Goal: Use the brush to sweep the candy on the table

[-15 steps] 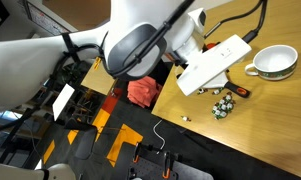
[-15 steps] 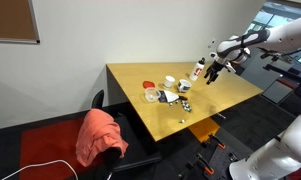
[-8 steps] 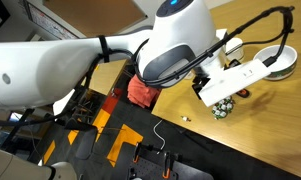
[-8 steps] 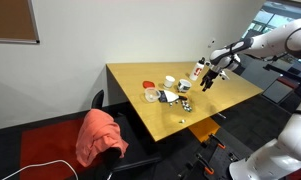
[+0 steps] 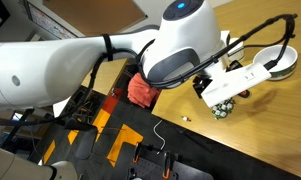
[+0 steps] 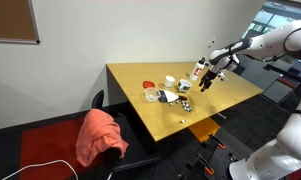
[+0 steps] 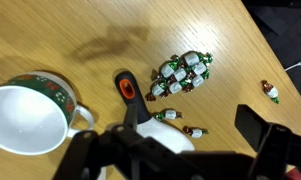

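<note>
The robot's gripper should next go to the orange hanging hole [image 5: 243,93] [image 7: 127,89] at the end of the brush's black handle and close there.
In the wrist view the brush lies on the wooden table [image 7: 100,30]: a black handle with an orange hanging hole [image 7: 125,88] and a white head [image 7: 168,136]. A cluster of wrapped candies [image 7: 185,70] sits just beyond it. Two loose candies lie beside the head [image 7: 195,131], and one lies far right [image 7: 271,92]. My gripper [image 7: 175,142] is open above the brush head, with dark fingers [image 7: 260,125] on either side of it and apart from it. In exterior view 2 the gripper [image 5: 226,88] [image 6: 208,79] hovers to the right of the candy pile [image 5: 223,108].
A white mug with a Christmas pattern [image 7: 25,120] [image 5: 281,62] stands next to the brush handle. A lone candy [image 5: 185,118] lies near the table edge. Cups and a bottle stand mid-table. A red cloth [image 6: 100,135] hangs on a chair.
The arm has come lower over the mug and candy pile. In the last half second it shifted only slightly. The gripper stays open.
</note>
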Robot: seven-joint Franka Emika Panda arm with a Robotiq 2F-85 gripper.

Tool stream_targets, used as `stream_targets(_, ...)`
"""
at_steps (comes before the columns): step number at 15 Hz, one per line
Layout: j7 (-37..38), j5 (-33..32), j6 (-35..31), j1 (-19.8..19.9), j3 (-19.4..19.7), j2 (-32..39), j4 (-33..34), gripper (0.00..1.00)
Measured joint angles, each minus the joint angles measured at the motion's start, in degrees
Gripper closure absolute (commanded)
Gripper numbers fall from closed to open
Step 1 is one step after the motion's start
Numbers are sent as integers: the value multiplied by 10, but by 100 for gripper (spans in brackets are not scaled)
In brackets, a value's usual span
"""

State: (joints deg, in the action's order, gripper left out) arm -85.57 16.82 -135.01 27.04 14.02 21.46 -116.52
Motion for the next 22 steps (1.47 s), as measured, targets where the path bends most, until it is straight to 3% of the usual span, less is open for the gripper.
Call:
stream_targets(5, -112, 95, 0, 62, -49, 62, 41, 0)
stream_targets(8, -159, 115, 0, 92, -74, 108, 79, 0)
stream_targets(13, -171, 114, -8, 106, -101, 168, 133, 0)
stream_targets(22, -174, 114, -9, 115, -115, 178, 136, 0)
